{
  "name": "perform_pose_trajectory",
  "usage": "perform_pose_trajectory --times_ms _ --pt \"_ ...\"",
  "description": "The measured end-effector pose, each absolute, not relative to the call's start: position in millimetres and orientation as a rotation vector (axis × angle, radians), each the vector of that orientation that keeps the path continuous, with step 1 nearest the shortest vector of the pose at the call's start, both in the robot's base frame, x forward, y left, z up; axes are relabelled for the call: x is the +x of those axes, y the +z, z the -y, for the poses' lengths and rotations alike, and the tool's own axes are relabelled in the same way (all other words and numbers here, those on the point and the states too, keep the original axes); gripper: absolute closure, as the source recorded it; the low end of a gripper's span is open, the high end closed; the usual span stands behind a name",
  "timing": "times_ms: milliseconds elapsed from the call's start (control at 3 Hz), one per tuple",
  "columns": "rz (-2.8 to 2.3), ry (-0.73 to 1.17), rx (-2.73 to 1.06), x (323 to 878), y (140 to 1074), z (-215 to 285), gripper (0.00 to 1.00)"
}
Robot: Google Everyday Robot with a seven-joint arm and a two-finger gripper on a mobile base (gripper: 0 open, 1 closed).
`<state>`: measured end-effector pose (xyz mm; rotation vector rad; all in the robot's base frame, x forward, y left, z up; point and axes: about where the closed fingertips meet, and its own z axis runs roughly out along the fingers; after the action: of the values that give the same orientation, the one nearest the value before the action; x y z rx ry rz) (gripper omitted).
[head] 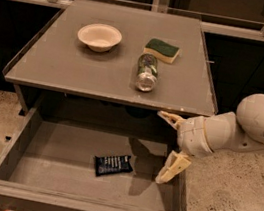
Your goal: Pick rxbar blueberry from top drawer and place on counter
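Note:
Next, I should close my gripper on the rxbar blueberry's closer half (122,164), between its middle and the end facing my gripper.
The rxbar blueberry (113,164) is a dark navy wrapper with white lettering, lying flat on the bottom of the open top drawer (56,160), near its middle. My gripper (166,145) is open, its two pale fingers spread wide, one up near the counter's front edge and one down inside the drawer. It hangs over the drawer's right side, to the right of the bar and apart from it. The counter (92,70) is the grey tabletop above the drawer.
On the counter stand a pale bowl (99,36), a green-and-yellow sponge (161,50) and a clear bottle (147,72) lying on its side. The drawer's right wall (182,190) is just beside the gripper. Speckled floor lies to both sides. A railing runs behind.

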<state>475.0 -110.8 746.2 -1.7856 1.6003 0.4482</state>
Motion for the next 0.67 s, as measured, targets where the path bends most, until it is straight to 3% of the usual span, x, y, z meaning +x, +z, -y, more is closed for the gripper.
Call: perform_pose_trajectory --times_ms 333,667 --pt "-1.556 0.615 -1.751 471.8 674.6 99.4 0.00" --pt "-1.556 0.614 -1.751 471.8 675.3 99.2 0.00"
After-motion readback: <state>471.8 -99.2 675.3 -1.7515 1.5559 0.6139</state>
